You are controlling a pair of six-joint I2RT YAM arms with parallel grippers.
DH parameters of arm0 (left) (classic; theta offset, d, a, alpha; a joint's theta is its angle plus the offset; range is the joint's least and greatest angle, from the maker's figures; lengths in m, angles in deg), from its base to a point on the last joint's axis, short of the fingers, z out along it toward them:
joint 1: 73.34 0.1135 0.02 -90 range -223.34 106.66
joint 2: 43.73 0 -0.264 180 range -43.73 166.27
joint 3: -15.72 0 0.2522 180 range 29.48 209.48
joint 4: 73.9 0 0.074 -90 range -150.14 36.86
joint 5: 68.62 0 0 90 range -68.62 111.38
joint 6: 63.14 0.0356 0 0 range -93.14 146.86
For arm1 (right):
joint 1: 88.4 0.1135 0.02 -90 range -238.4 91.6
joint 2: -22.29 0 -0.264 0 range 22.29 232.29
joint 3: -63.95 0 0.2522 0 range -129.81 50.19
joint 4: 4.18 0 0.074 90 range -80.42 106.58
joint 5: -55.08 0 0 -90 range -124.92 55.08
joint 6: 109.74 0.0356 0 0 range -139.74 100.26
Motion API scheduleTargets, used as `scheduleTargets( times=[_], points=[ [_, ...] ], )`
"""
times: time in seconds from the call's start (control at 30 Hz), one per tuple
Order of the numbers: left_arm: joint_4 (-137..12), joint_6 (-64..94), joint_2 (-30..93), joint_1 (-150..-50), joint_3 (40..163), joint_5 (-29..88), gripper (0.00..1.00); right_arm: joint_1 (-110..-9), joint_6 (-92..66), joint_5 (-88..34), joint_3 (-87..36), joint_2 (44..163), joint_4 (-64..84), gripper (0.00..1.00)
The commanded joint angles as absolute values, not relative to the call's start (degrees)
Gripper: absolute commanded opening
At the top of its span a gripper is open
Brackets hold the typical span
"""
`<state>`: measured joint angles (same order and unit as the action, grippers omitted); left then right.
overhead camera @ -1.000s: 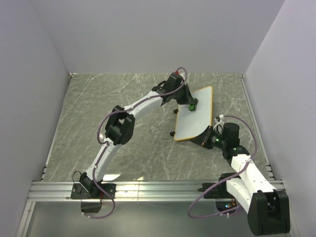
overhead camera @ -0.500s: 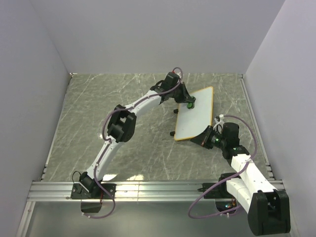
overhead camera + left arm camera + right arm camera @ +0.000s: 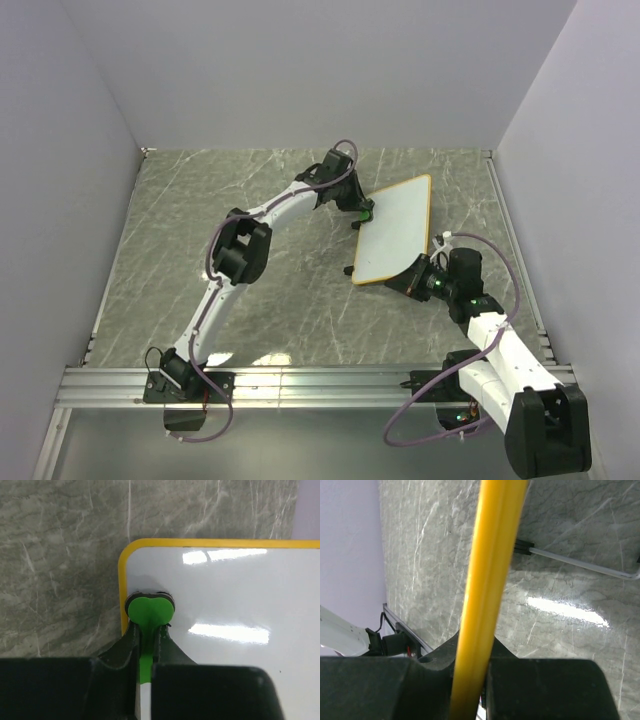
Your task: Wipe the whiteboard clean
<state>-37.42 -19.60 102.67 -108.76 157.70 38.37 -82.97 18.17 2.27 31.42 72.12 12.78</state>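
The green eraser will go down from my left gripper onto the marble tabletop, a short way out from the whiteboard's near black foot (image 3: 299, 268).
The whiteboard (image 3: 397, 232) lies slanted at the table's middle right, a white board with a yellow frame and no marks showing on it. My left gripper (image 3: 362, 212) is shut on a green eraser (image 3: 150, 611), which presses on the whiteboard (image 3: 225, 650) just inside its rounded far-left corner. My right gripper (image 3: 418, 276) is shut on the board's near edge. In the right wrist view the yellow frame (image 3: 490, 580) runs straight up between the right gripper's (image 3: 472, 652) fingers.
Grey marble tabletop (image 3: 214, 227) surrounds the board. A black foot (image 3: 348, 270) sticks out at the board's near-left corner, and a thin wire leg (image 3: 580, 565) shows under it. White walls close three sides; an aluminium rail (image 3: 300, 380) crosses the near edge.
The left gripper slid the eraser leftward across the board's far end to its left edge. The right gripper and the board stayed put.
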Motion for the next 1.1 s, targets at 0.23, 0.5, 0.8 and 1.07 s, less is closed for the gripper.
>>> scheduleTargets(
  times=[0.23, 0.5, 0.8, 1.07],
  points=[
    [-38.07, -15.50, 85.13, -117.36, 134.97, 33.07, 0.00, -81.01, 18.76, 1.65, 28.66, 73.71, 10.46, 0.00],
    [-42.03, -21.92, 76.86, -125.37, 116.42, 29.02, 0.00, -80.75, 19.81, 2.17, 28.22, 73.62, 9.75, 0.00],
    [-46.25, -30.26, 70.97, -131.52, 107.27, 27.35, 0.00, -80.75, 19.90, 2.18, 28.48, 70.72, 11.33, 0.00],
    [-39.06, -27.11, 72.29, -126.70, 116.12, 21.74, 0.00, -80.75, 20.43, 2.35, 28.83, 67.21, 13.26, 0.00]
  ],
)
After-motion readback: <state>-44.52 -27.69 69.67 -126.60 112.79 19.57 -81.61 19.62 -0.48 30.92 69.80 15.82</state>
